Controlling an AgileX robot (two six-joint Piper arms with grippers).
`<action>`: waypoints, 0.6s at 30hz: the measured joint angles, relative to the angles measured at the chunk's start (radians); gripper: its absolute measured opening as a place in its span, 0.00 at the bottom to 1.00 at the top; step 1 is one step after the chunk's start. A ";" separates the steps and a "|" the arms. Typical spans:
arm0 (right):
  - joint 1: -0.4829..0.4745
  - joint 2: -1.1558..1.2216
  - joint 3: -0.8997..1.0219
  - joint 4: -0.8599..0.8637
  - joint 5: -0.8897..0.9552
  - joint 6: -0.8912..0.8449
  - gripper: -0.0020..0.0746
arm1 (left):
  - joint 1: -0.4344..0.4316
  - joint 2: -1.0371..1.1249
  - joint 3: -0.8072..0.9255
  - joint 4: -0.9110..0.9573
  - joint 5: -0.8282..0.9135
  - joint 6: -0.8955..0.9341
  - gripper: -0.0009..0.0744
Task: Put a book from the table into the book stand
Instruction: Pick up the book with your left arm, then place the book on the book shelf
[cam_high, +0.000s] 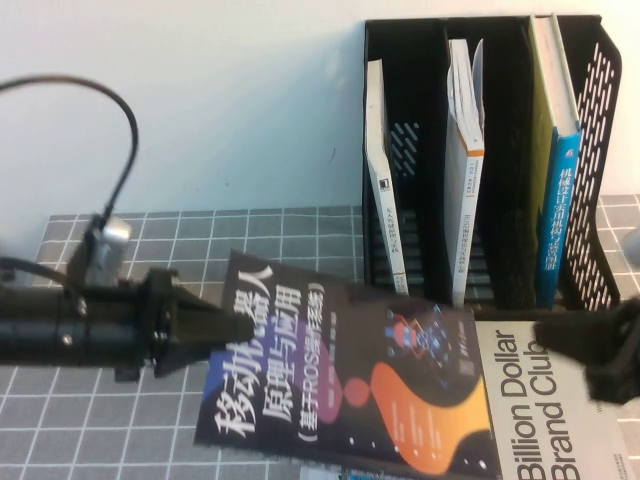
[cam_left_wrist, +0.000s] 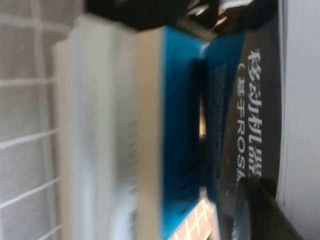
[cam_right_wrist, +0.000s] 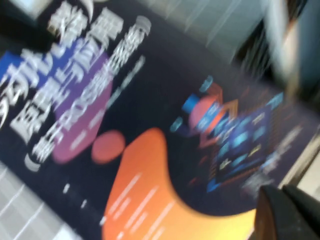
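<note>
Next, I let go of the dark book with my left gripper, upright beside the white-spined book in the black book stand (cam_high: 416, 299).
The dark book (cam_high: 340, 380) with the white Chinese title and orange-purple swirl is held tilted above the table (cam_high: 90, 430), partly over another book. My left gripper (cam_high: 243, 325) reaches in from the left and is shut on the book's left edge. In the left wrist view one finger (cam_left_wrist: 255, 210) lies on the dark cover (cam_left_wrist: 255, 110). My right gripper (cam_high: 545, 335) hovers at the right, just past the book's right edge, shut and empty. The right wrist view shows the cover (cam_right_wrist: 150, 125) and the closed gripper (cam_right_wrist: 282, 212). The black book stand (cam_high: 600, 200) stands at the back right.
The "Billion Dollar Brand Club" book (cam_high: 550, 430) lies under my right gripper; its cyan side shows in the left wrist view (cam_left_wrist: 177, 125). The stand holds a white-spined book (cam_high: 380, 180) on the left, a white-orange one (cam_high: 465, 170) in the middle and a blue one (cam_high: 558, 170) on the right.
</note>
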 joint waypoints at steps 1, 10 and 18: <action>0.000 -0.039 -0.013 -0.018 -0.027 0.009 0.02 | 0.000 -0.024 -0.012 0.005 0.000 -0.023 0.17; 0.000 -0.217 -0.079 -0.067 -0.262 0.021 0.02 | 0.000 -0.234 -0.244 0.147 0.009 -0.266 0.17; 0.000 -0.217 -0.080 -0.069 -0.264 0.021 0.02 | 0.000 -0.245 -0.560 0.240 0.023 -0.460 0.17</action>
